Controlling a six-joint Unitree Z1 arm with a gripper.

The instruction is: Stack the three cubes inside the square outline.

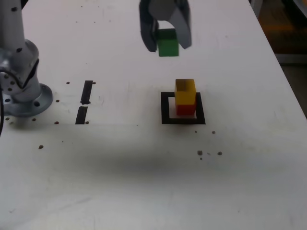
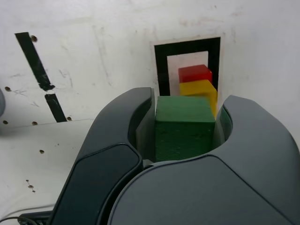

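The robot's gripper needs to let go of the green cube on top of the yellow cube [image 1: 185,81] [image 2: 198,88], so that it becomes the highest of the stack.
The yellow cube [image 1: 184,92] [image 2: 198,91] sits on top of the red cube [image 1: 185,109] [image 2: 194,73], and both stand inside the black square outline [image 1: 166,108] [image 2: 161,63]. High above the table and behind that stack in the exterior view hangs the green cube [image 1: 168,43] [image 2: 183,126]. My gripper [image 1: 166,42] [image 2: 184,124] is shut on it, one dark finger pressing each side.
Two short black strips [image 1: 84,101] [image 2: 41,77] lie on the white table toward the exterior view's left. The arm's grey base [image 1: 21,81] stands at the far left edge. Small dark specks dot the table. A floor area lies past the table's right edge.
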